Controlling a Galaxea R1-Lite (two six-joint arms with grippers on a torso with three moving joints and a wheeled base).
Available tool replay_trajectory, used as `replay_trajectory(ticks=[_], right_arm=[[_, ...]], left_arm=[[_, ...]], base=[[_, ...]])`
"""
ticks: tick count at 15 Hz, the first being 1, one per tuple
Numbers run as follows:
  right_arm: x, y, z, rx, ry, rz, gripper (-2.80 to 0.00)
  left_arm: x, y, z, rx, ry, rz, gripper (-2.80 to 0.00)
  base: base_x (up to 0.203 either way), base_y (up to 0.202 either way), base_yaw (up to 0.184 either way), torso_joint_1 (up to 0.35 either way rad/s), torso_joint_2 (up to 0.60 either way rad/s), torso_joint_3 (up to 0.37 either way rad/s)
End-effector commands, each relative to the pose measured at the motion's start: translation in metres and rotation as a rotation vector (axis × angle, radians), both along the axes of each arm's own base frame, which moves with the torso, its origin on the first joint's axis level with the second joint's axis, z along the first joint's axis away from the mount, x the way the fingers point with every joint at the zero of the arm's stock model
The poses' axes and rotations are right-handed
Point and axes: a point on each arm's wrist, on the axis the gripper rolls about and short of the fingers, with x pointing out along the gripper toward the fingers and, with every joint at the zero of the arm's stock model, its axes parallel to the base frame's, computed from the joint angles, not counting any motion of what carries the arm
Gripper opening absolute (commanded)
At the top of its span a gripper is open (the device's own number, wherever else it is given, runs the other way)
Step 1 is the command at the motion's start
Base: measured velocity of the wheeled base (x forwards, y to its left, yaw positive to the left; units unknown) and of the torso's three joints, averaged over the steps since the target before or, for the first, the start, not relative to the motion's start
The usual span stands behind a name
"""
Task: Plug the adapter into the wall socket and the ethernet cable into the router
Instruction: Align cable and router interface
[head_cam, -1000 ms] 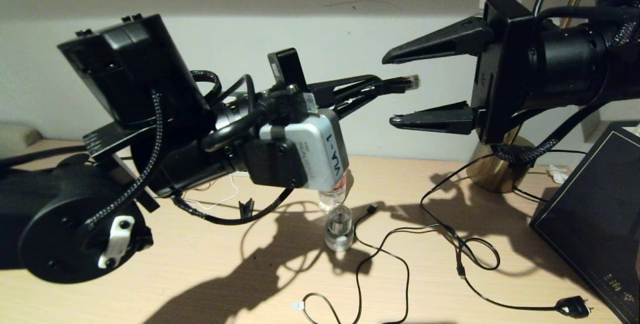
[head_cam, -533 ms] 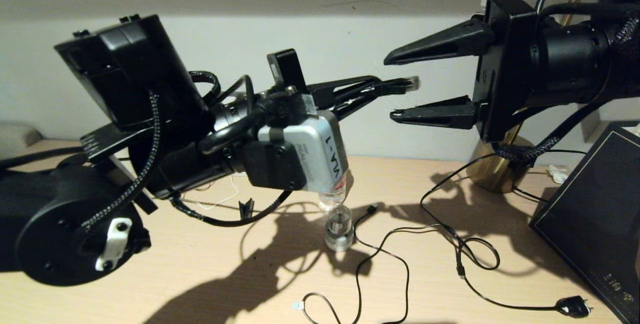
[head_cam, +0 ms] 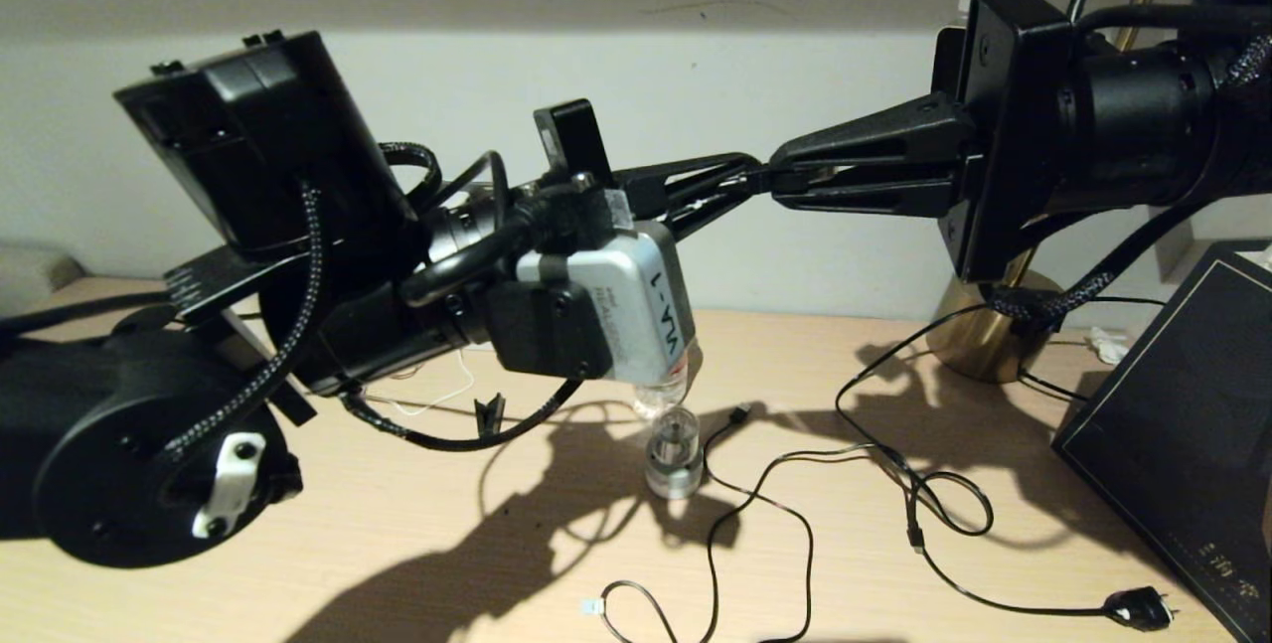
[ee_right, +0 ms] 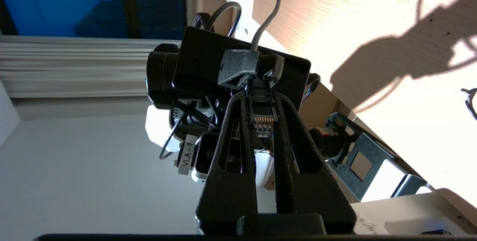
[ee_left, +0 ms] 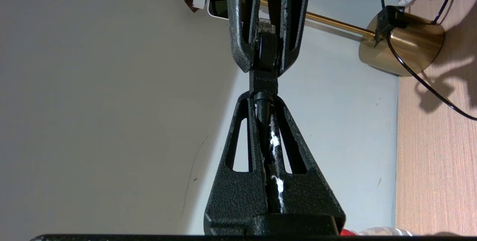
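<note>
I am pinching the thin cable behind the boot with my left gripper, so I will open it and close it on the boot itself point(ee_left: 264, 82) while my right gripper steadies the plug.
The black ethernet cable point(ee_left: 264, 81) is held in the air above the desk by both grippers, which meet tip to tip. My left gripper point(head_cam: 757, 178) is shut on the cable just behind its plug. Reaching in from the right, my right gripper point(head_cam: 785, 176) is shut on the clear RJ45 plug point(ee_right: 263, 118), whose gold contacts show between its fingers. In the left wrist view the cable's boot bridges the two sets of fingertips. The adapter, wall socket and router are out of view.
On the wooden desk below lie a clear plastic bottle point(head_cam: 676, 459), a thin black USB cable point(head_cam: 785, 499) and a black cable with a mains plug point(head_cam: 1138, 608). A brass lamp base point(head_cam: 979, 335) stands at the back right. A black box point(head_cam: 1183, 454) is at the right edge.
My right gripper closed on the plug; a second ago it stood open around it. The left gripper kept its hold and place.
</note>
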Motion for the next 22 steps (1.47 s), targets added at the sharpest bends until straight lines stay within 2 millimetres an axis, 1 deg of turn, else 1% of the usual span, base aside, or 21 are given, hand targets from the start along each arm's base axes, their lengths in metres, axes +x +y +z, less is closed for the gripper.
replay_trajectory(ticks=[1, 3, 4, 8, 11, 12, 15, 18, 19, 22], right_arm=[[0.000, 0.000, -0.001, 0.000, 0.011, 0.004, -2.80], [0.000, 0.000, -0.001, 0.000, 0.011, 0.004, -2.80], [-0.001, 0.000, -0.001, 0.001, 0.010, 0.004, -2.80], [-0.004, -0.003, 0.003, 0.008, 0.006, 0.000, -2.80], [-0.014, -0.015, 0.017, 0.057, 0.018, -0.011, -2.80], [-0.015, -0.016, 0.018, 0.065, 0.023, 0.021, -2.80], [-0.008, -0.023, 0.013, 0.062, 0.043, 0.011, -2.80], [-0.005, -0.023, 0.012, 0.059, 0.048, 0.007, -2.80], [-0.002, -0.021, 0.011, 0.058, 0.051, 0.011, -2.80], [0.013, -0.013, 0.009, 0.056, 0.058, 0.017, -2.80]], left_arm=[[-0.001, -0.001, 0.001, -0.002, -0.013, -0.005, -2.80], [-0.002, -0.001, 0.001, -0.003, -0.013, -0.005, -2.80], [-0.002, 0.000, 0.002, -0.004, -0.015, -0.005, 0.00], [-0.004, 0.001, 0.004, -0.008, -0.018, -0.008, 0.00], [-0.006, 0.002, 0.006, -0.008, -0.028, -0.034, 0.00], [-0.006, 0.004, 0.008, -0.006, -0.033, -0.068, 0.00], [-0.004, 0.002, 0.007, -0.017, 0.016, -0.134, 0.00], [0.005, -0.006, 0.023, -0.058, -0.036, -0.197, 0.00], [0.007, -0.008, 0.024, -0.052, -0.048, -0.236, 0.00], [0.014, 0.000, 0.024, -0.043, -0.058, -0.238, 0.00]], base=[[0.000, 0.000, 0.000, 0.000, 0.00, 0.000], [0.000, 0.000, 0.000, 0.000, 0.00, 0.000], [0.000, 0.000, 0.000, 0.000, 0.00, 0.000], [0.000, 0.000, 0.000, 0.000, 0.00, 0.000], [0.000, 0.000, 0.000, 0.000, 0.00, 0.000], [0.000, 0.000, 0.000, 0.000, 0.00, 0.000], [0.000, 0.000, 0.000, 0.000, 0.00, 0.000], [0.000, 0.000, 0.000, 0.000, 0.00, 0.000], [0.000, 0.000, 0.000, 0.000, 0.00, 0.000], [0.000, 0.000, 0.000, 0.000, 0.00, 0.000]])
